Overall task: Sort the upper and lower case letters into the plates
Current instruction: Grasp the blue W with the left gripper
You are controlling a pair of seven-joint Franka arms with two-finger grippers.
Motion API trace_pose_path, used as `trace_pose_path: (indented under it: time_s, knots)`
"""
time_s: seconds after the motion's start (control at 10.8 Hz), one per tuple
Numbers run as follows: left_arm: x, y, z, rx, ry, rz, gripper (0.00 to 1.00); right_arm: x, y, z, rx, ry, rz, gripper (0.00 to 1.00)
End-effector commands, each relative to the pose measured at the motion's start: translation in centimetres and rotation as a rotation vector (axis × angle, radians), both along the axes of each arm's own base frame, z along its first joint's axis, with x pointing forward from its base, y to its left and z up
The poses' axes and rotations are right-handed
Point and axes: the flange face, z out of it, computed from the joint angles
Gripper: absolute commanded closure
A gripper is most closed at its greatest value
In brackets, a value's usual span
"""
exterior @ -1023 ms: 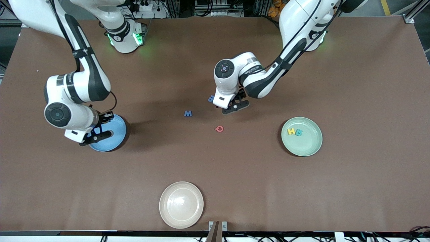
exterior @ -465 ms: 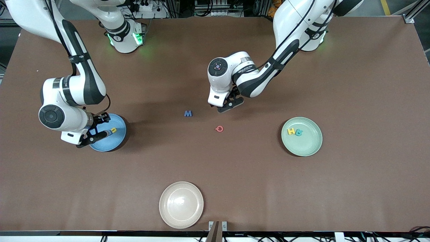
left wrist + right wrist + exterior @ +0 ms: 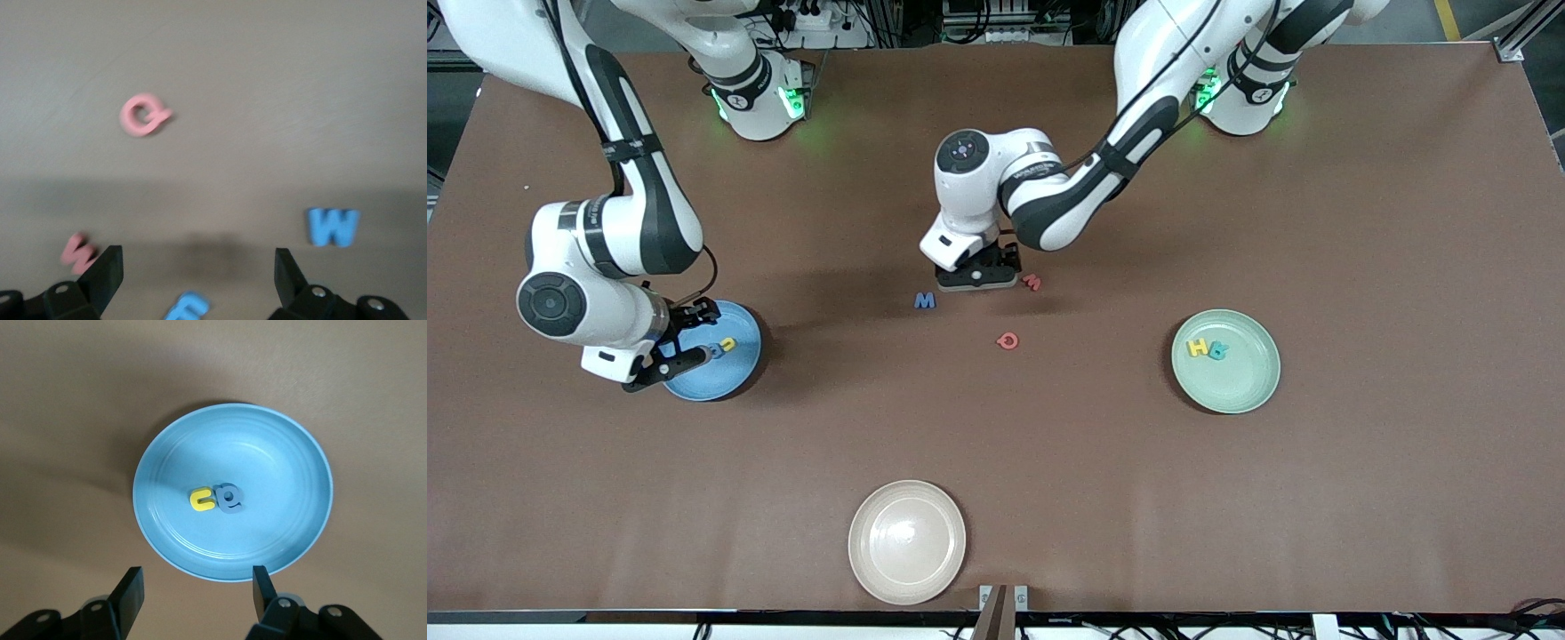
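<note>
My left gripper needs to next leave the blue letter between its fingers and close on the outer legs [image 3: 925, 302] [image 3: 332, 227] of the blue M.
My left gripper [image 3: 976, 277] hangs open low over the middle of the table, with a blue letter [image 3: 187, 307] lying on the table between its fingers, untouched. Round it lie a blue M [image 3: 925, 300], a small red letter [image 3: 1032, 282] and a red Q [image 3: 1008, 340]. My right gripper [image 3: 685, 340] is open and empty over the rim of the blue plate [image 3: 734, 369], at the right arm's end. A yellow letter [image 3: 201, 499] and a grey-blue letter [image 3: 229, 498] lie in that plate. The pale green plate [image 3: 1240, 387] holds a yellow H [image 3: 1197, 348] and a teal letter [image 3: 1218, 351].
A cream-white plate [image 3: 907, 542] sits near the table's front edge, nearest the front camera. Bare brown tabletop stretches between the three plates.
My right gripper opened, left the yellow letter in the blue plate and drew back. My left arm slid toward the right arm's end, uncovering the small red letter and covering the blue one.
</note>
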Motion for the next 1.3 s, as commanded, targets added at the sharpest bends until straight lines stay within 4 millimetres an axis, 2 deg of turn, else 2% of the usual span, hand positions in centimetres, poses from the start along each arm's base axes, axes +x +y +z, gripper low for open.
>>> trace_pose_path:
  time_s: [0.0,0.09,0.19,0.28,0.37,0.46,0.65,0.84,1.21]
  knots:
    - [2.1,-1.2,0.5,-0.03,-0.077,-0.214,0.0,-0.2,0.0,4.6,0.016,-0.044,-0.006,0.26]
    - [3.0,-1.6,1.3,-0.032,-0.101,-0.3,0.0,-0.3,0.2,6.2,0.013,-0.073,-0.008,0.27]
    - [3.8,-2.2,1.3,-0.05,-0.12,-0.363,0.0,-0.4,0.2,7.9,0.011,-0.102,-0.024,0.27]
    - [3.0,-3.7,0.0,-0.079,-0.132,-0.408,0.0,-0.5,0.2,9.2,0.01,-0.126,-0.029,0.26]
    - [2.2,-5.0,-1.7,-0.072,-0.182,-0.438,0.0,-0.7,-0.3,10.9,0.009,-0.153,-0.035,0.17]
    - [1.2,-5.8,-3.3,-0.038,-0.24,-0.456,0.0,-0.9,-1.4,12.5,0.005,-0.176,-0.053,0.0]
    - [0.3,-5.9,-6.9,-0.016,-0.271,-0.402,0.0,-0.9,-1.6,14.8,0.002,-0.179,-0.061,0.0]
    - [-0.1,-6.0,-7.6,-0.037,-0.259,-0.322,0.0,-0.6,-2.0,15.7,0.001,-0.196,-0.069,0.0]
    - [-1.5,-7.1,-8.2,-0.093,-0.237,-0.147,0.0,-0.5,-1.5,15.3,0.003,-0.19,-0.063,0.0]
